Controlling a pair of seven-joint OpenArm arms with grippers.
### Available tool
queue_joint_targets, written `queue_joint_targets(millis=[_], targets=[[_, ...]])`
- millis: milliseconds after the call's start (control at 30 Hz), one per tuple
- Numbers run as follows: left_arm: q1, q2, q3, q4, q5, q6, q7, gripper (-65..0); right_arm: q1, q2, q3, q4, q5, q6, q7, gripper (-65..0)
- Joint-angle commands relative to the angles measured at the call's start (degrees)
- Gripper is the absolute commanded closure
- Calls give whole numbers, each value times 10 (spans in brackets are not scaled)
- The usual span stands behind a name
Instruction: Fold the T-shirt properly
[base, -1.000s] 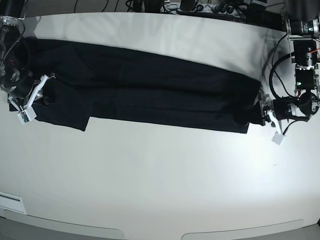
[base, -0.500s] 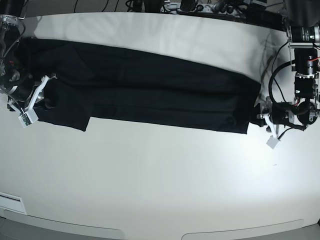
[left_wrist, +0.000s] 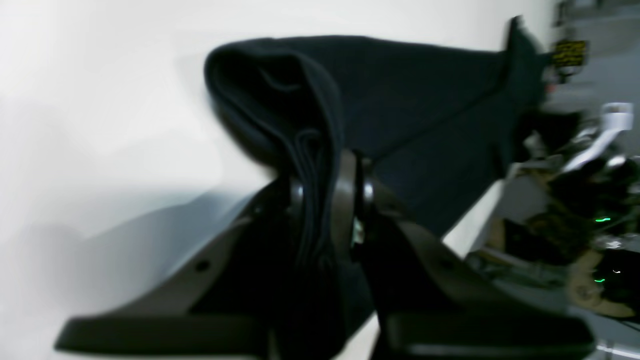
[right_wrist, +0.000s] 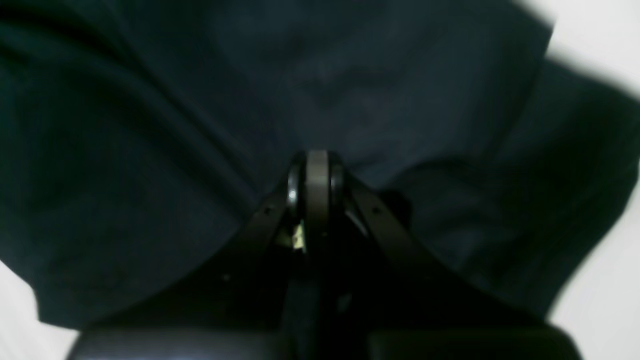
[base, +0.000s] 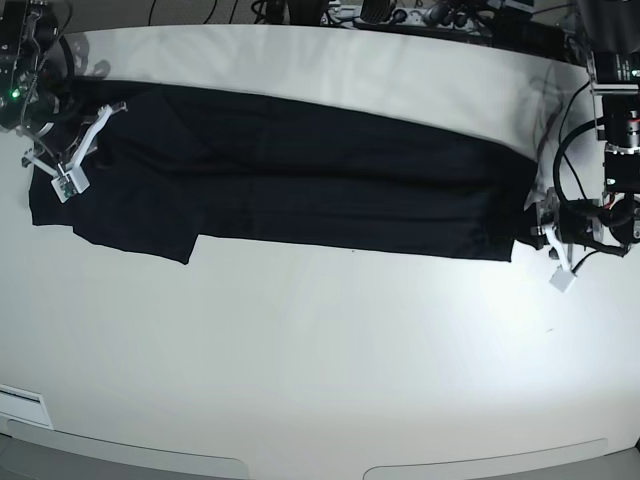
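Note:
I will have my left gripper release the pinched end of the T-shirt on the middle of the black band (base: 304, 229), close to the front edge of the T-shirt.
The black T-shirt (base: 300, 185) lies on the white table (base: 320, 350) as a long, folded, stretched band running from far left to right. My right gripper (base: 92, 150), on the left of the base view, is shut on the shirt's left end. The right wrist view shows its jaws (right_wrist: 310, 180) closed together with black cloth (right_wrist: 200, 100) bunched around them. My left gripper (base: 532, 226), on the right of the base view, is shut on the shirt's right end. The left wrist view shows several cloth layers (left_wrist: 280, 100) pinched between its jaws (left_wrist: 325, 195).
Cables and dark equipment (base: 420, 15) line the table's back edge. The left arm's body and wiring (base: 610, 170) stand at the right edge. A pale strip (base: 20, 405) lies near the front left corner.
My right gripper has moved back over the shirt's left end. My left gripper has shifted right, and the whole band has moved slightly right and drawn straighter.

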Motion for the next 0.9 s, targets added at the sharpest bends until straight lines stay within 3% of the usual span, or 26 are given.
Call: queue_joint_targets(millis=[0, 567, 867], targets=[[-16, -10, -4, 10, -11, -3, 5, 0, 0, 7, 5, 9, -1, 2, 8, 0], [-27, -10, -4, 133, -11, 8, 5, 0, 1, 4, 5, 9, -1, -12, 24, 0], [-16, 14, -4, 316, -11, 7, 5, 0, 1, 4, 5, 9, -1, -35, 38, 0]])
